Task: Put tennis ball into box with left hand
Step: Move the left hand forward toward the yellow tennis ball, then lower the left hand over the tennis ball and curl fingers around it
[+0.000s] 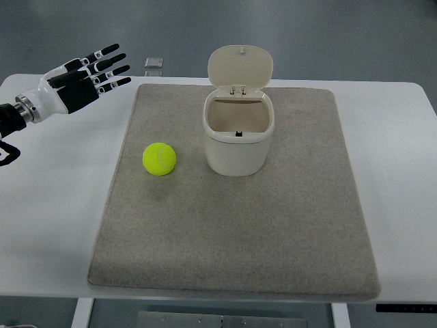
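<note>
The left gripper will grip around the middle of the tennis ball (159, 159), thumb on the ball's near side.
A yellow-green tennis ball (159, 158) lies on a grey mat (239, 225), left of a cream box (237, 133). The box stands upright near the mat's middle with its lid (240, 65) flipped open at the back; its inside looks empty. My left hand (92, 76) hovers over the white table at the upper left, outside the mat, well above and left of the ball. Its fingers are spread straight and hold nothing. My right arm does not show.
The white table (396, 171) extends around the mat on all sides. A small grey rectangular object (153, 63) lies at the table's far edge, just right of my left hand's fingertips.
</note>
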Available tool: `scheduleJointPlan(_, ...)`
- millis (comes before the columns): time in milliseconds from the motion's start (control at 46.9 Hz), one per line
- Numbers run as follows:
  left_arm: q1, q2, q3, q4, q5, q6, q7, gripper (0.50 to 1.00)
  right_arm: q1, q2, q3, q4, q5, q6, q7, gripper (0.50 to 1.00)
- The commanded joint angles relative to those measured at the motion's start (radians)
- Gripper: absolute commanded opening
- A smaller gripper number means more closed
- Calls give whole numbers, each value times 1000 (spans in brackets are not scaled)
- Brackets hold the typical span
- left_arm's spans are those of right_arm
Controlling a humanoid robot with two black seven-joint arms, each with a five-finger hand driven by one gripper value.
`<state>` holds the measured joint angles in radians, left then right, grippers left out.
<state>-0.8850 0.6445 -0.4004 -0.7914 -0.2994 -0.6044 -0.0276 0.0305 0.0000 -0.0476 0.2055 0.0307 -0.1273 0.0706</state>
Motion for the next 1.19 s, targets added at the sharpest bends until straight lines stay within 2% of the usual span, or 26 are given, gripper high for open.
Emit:
scheduleJointPlan(0, 0, -8, 0, -2, 0, 0, 0, 994, 0, 0, 0, 0, 0, 0, 0, 901)
scheduleJointPlan(469, -12, -9, 8, -8, 8, -7, -2, 994, 0, 0, 0, 0, 0, 0, 0, 901)
scheduleJointPlan(533, -12, -9, 6, -9, 77, -7, -5, 992, 0, 0, 0, 0, 0, 0, 0, 901)
scheduleJointPlan(640, -12, -8, -9, -11, 348, -7, -26, 994, 0, 0, 0, 0, 0, 0, 0, 901)
scheduleJointPlan(704, -11, -6, -31, -12, 494, -7, -75, 994, 0, 0, 0, 0, 0, 0, 0, 901)
scheduleJointPlan(832, -2, 0, -54, -22, 690, -7, -230, 994, 0, 0, 0, 0, 0, 0, 0, 901)
scheduleJointPlan(917, 1, 7, -52, -58, 827, -7, -310, 994, 0, 0, 0, 0, 0, 0, 0, 901)
scheduleJointPlan(1066, 1, 50, -54, -112, 1097, -6, -400, 992, 0, 0, 0, 0, 0, 0, 0, 901)
scheduleJointPlan(1173, -3, 72, -52, -135, 1207, -3, -429, 988, 0, 0, 0, 0, 0, 0, 0, 901)
